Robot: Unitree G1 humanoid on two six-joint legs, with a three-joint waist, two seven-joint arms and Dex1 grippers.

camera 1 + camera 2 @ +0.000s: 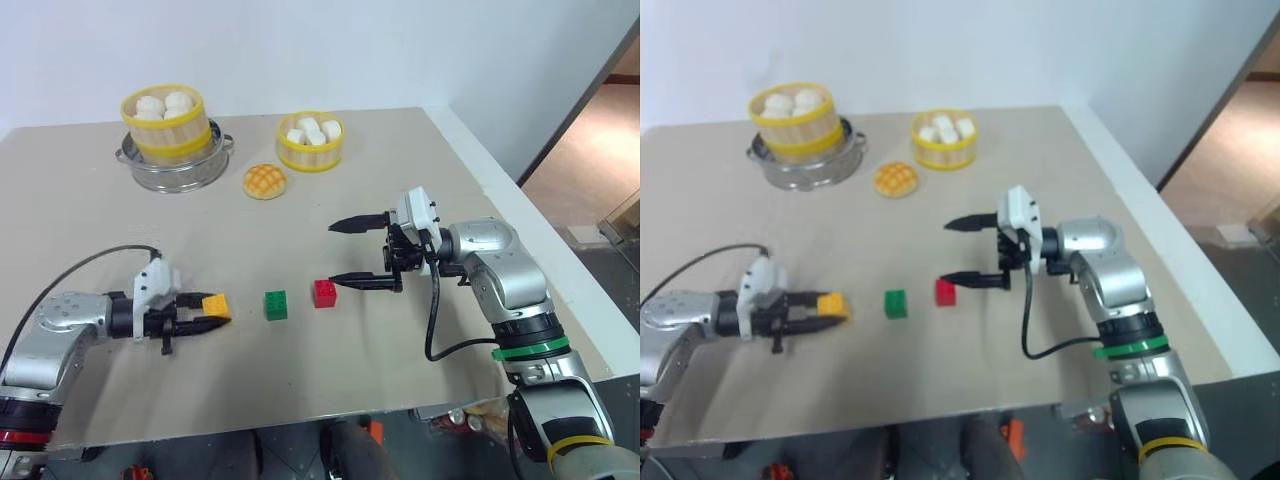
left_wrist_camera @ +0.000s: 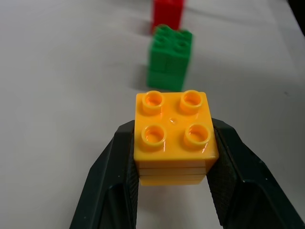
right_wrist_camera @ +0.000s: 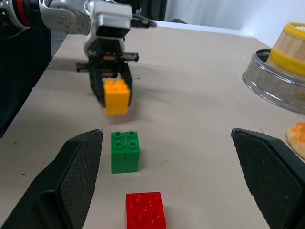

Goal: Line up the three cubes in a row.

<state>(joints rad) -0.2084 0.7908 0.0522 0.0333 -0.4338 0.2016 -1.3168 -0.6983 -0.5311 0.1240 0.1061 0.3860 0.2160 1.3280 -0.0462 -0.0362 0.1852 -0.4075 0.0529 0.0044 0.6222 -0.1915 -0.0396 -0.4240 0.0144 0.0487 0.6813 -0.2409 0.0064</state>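
Next, my left gripper sets the orange-yellow cube, clamped near the table's front, down on the table (image 1: 225,304) (image 2: 173,125) next to the green cube, opposite the red cube.
The orange-yellow cube (image 1: 216,305) sits clamped between the black fingers (image 2: 112,186) of my left gripper (image 1: 208,312), which is shut on it near the table's front left. To its right the green cube (image 1: 276,304) and then the red cube (image 1: 325,293) stand on the table, roughly in one line with it; the left wrist view shows the green cube (image 2: 170,57) and red cube (image 2: 167,13) straight beyond the orange one (image 2: 173,136). My right gripper (image 1: 350,252) hovers just right of the red cube, open wide, with nothing between its fingers.
A golden criss-crossed bun (image 1: 265,181) lies behind the cubes. A bamboo steamer of white buns on a metal pot (image 1: 170,135) stands at the back left, a smaller steamer (image 1: 310,140) beside it. The table's right edge (image 1: 520,190) drops to the floor.
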